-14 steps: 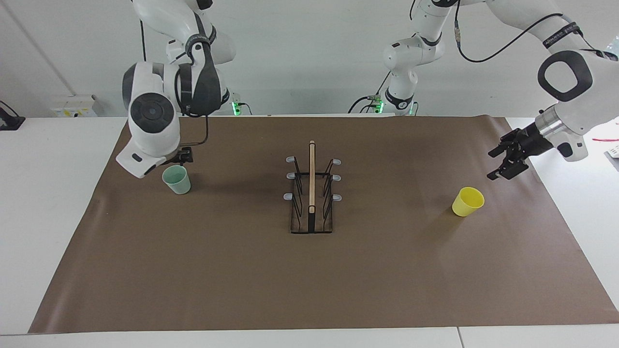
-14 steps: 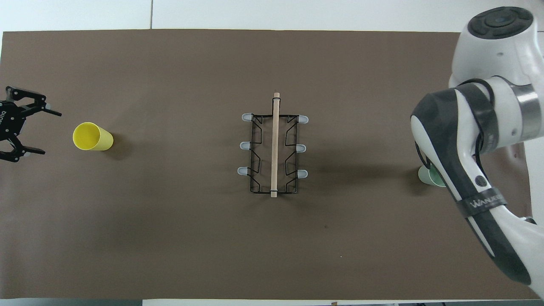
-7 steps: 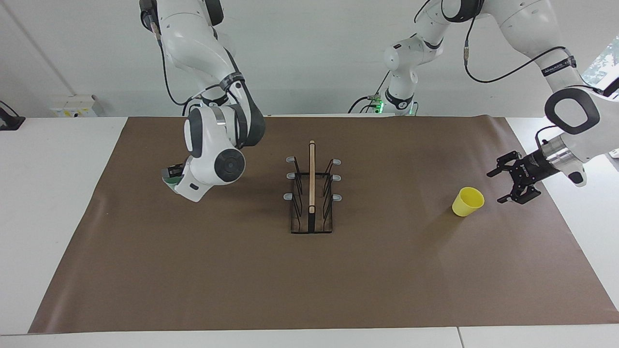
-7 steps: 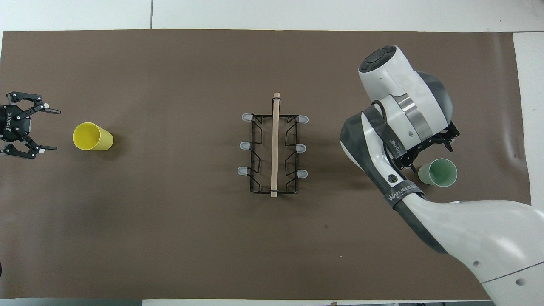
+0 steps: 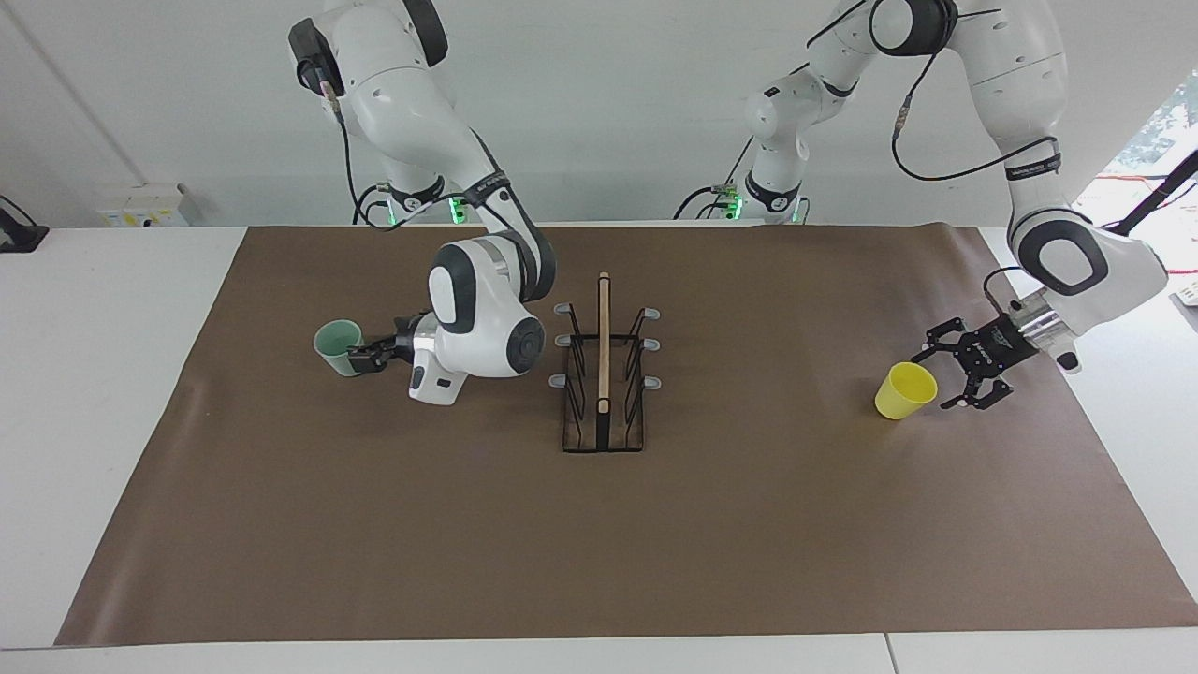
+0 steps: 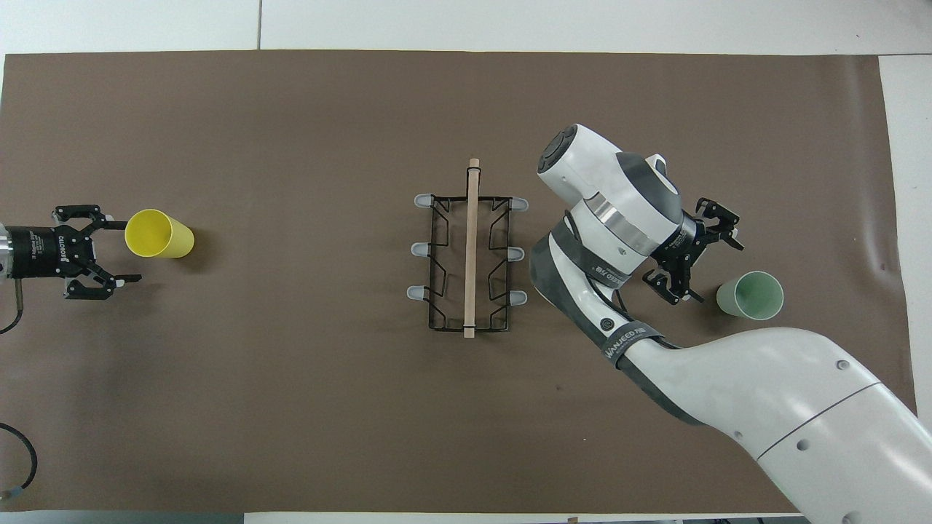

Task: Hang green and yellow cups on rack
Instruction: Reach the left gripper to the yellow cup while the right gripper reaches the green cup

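Next, I close my right gripper around the green cup's body (image 6: 728,298), coming from the side of the cup that faces the rack.
The mint green cup (image 5: 337,346) stands upright on the brown mat toward the right arm's end; it also shows in the overhead view (image 6: 751,295). My right gripper (image 5: 365,358) is open and lies sideways, low, close beside the green cup on its rack side (image 6: 719,274). The yellow cup (image 5: 906,390) stands toward the left arm's end (image 6: 159,233). My left gripper (image 5: 939,382) is open, low, with its fingers just at the cup's outer side (image 6: 126,251). The black wire rack (image 5: 604,346) with its wooden bar stands at mid-table (image 6: 471,247), its prongs bare.
A brown mat (image 5: 599,543) covers most of the white table (image 5: 112,309). The right arm's big white wrist (image 5: 482,328) hangs low between the green cup and the rack.
The right arm has swung toward the rack and turned its gripper sideways to the green cup. The left gripper has come down and moved in up to the yellow cup. Neither cup has moved.
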You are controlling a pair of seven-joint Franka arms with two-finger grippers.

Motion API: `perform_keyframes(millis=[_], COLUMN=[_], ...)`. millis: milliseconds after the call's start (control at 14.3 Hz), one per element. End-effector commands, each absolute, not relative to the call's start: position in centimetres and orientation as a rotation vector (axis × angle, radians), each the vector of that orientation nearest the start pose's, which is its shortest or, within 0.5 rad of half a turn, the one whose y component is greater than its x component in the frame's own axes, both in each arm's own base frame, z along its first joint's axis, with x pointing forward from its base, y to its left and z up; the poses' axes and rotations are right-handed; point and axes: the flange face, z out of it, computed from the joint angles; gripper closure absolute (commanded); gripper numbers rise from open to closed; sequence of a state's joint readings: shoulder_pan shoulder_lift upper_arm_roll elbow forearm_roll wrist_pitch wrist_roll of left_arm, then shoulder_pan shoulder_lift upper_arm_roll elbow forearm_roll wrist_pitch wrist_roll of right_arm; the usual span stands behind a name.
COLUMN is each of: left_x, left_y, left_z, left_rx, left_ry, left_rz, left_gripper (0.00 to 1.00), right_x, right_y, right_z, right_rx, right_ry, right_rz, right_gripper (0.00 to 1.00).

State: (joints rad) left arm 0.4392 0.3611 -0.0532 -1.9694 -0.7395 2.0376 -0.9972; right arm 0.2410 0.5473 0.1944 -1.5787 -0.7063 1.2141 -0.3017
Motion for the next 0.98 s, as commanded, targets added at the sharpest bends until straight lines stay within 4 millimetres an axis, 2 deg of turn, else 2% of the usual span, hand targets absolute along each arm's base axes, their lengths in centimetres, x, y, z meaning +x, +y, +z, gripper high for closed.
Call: perform_keyframes(millis=[0,140,280,490,700,909], left_x=[53.9,53.3,53.2,53.3,52.9,53.2], left_y=[18.3,17.5,17.0,16.4,14.5,13.1], left_z=[28.2,27.8,27.7,27.3,26.4,26.1], left_rx=[1.430,1.394,1.416,1.370,1.354,1.355], left_ry=[2.070,2.052,2.015,2.024,2.010,2.009], left_rz=[-0.566,-0.574,-0.565,-0.542,-0.541,-0.516], left_gripper=[0.00,0.00,0.00,0.00,0.00,0.00], right_x=[57.0,56.1,55.9,55.5,53.5,51.8], right_y=[17.2,16.4,15.7,15.6,15.4,14.5], right_z=[30.1,28.7,29.1,28.9,26.8,26.1], right_rx=[1.970,1.921,1.904,1.811,1.776,1.736], right_ry=[1.086,1.152,1.187,1.407,1.533,1.557], right_rz=[-1.014,-1.032,-1.062,-1.128,-1.056,-1.072], right_gripper=[0.00,0.00,0.00,0.00,0.00,0.00])
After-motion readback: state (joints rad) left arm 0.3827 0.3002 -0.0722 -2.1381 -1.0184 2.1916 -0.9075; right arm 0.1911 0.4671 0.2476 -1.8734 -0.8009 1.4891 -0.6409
